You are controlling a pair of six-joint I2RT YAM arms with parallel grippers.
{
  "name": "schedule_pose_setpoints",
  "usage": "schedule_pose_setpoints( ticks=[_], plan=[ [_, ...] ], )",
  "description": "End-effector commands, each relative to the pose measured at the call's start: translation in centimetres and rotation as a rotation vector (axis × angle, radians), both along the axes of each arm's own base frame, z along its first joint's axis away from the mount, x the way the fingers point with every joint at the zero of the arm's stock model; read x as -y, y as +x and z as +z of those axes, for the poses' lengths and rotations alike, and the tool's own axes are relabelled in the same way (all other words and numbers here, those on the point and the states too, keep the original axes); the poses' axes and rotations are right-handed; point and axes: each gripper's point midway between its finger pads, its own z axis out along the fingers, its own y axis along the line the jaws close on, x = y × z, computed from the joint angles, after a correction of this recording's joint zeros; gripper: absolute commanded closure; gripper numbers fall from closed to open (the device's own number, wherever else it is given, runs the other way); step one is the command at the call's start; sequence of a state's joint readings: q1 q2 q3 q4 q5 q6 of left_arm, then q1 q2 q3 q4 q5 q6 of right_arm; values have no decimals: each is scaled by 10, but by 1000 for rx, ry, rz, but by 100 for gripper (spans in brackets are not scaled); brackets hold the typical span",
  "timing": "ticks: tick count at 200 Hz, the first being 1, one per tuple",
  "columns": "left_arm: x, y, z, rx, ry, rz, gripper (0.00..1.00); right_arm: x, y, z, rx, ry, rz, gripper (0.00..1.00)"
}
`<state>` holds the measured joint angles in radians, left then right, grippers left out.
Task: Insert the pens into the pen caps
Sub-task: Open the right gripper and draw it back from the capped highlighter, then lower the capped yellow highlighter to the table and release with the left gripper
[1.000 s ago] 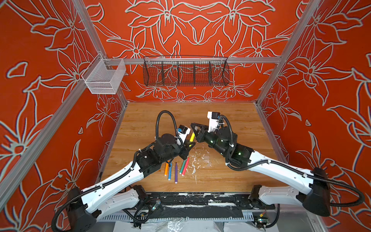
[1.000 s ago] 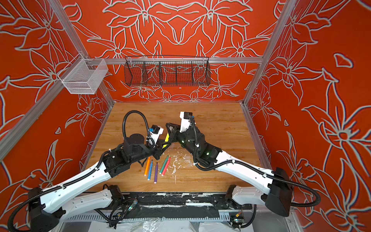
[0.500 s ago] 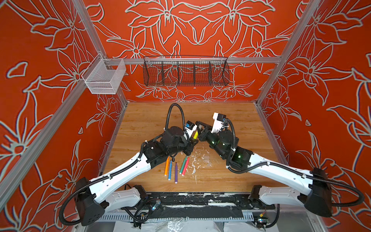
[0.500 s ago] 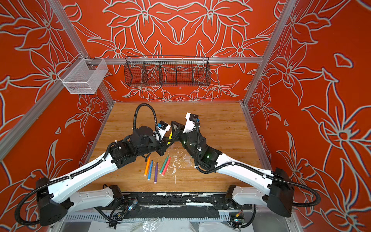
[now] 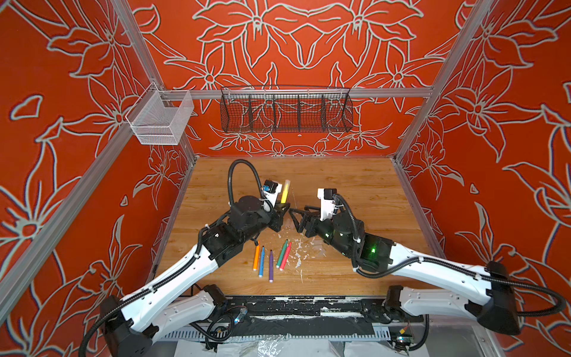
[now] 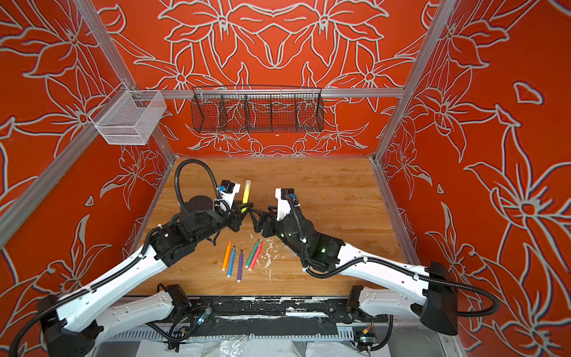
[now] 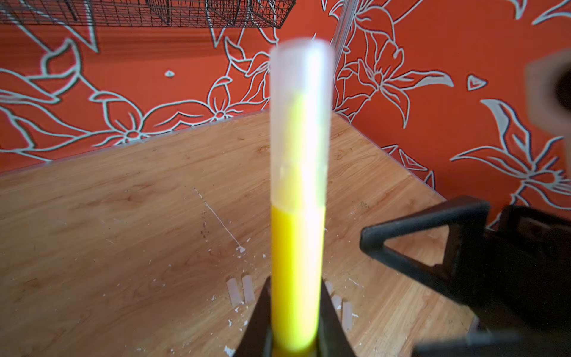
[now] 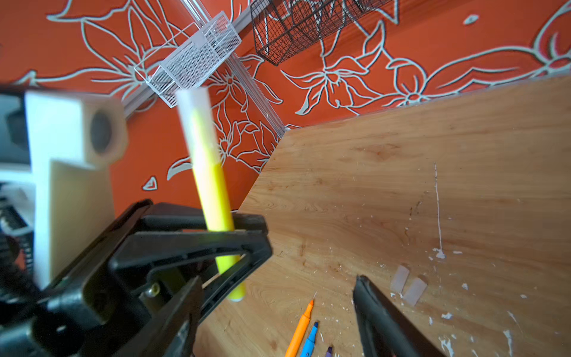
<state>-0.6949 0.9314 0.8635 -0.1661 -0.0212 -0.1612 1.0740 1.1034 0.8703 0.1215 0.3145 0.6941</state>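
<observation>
Next, my left gripper lets go of the yellow pen on the wooden table (image 5: 247, 224), behind the orange pen.
My left gripper (image 5: 282, 210) (image 7: 295, 296) is shut on the lower barrel of the yellow pen (image 5: 285, 191) (image 6: 246, 191) (image 8: 213, 191), held upright above the table. A clear pen cap (image 7: 301, 123) (image 8: 197, 117) sits over its upper end. My right gripper (image 5: 293, 219) (image 8: 276, 282) stands open and empty just to the right of it, not touching. Orange (image 5: 256, 256), blue (image 5: 261, 261), purple (image 5: 271, 265), green (image 5: 281, 253) and red-pink (image 5: 285, 256) pens lie uncapped in a row near the front. Loose pen caps (image 7: 236, 290) (image 8: 400, 279) lie on the wood below the grippers.
White flecks (image 5: 298, 250) litter the wooden table (image 5: 355, 185) around the pens. A black wire basket (image 5: 285, 112) hangs on the back wall and a white mesh basket (image 5: 159, 120) at the back left corner. Red walls close in three sides.
My right gripper has opened and moved toward the front and slightly left, off the yellow pen. The left gripper still holds the pen, which now stands alone with the cap on it.
</observation>
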Motion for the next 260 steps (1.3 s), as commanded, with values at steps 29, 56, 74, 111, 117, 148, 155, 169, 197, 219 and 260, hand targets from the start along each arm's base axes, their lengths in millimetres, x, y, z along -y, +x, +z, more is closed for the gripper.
schedule_pose_setpoints(
  ticks=[29,56,74,111,117,148,155,169,197,219,260],
  plan=[
    [-81,-3,-88,-286,122,388,100,65,-3,36,56,61,-142,2],
    [-114,6,-116,-414,118,517,100,73,-16,50,81,193,-102,2],
    [-133,13,-133,-486,89,593,100,80,-19,54,102,214,-103,2],
    [-154,27,-176,-656,21,652,100,89,-21,52,124,251,-125,2],
    [-156,27,-181,-668,29,662,100,89,-21,52,116,255,-126,2],
    [-155,29,-208,-756,54,675,100,84,-17,44,44,238,-139,2],
    [-156,29,-214,-781,62,681,100,81,-16,43,32,237,-134,2],
    [-157,30,-224,-822,64,698,100,77,-15,39,29,228,-126,2],
    [-159,32,-244,-906,41,746,100,98,-2,19,66,175,-267,2],
    [-156,34,-264,-999,37,751,100,118,3,6,97,87,-364,3],
    [-158,34,-285,-1121,100,771,100,128,4,-13,41,-87,-400,3]
  ],
)
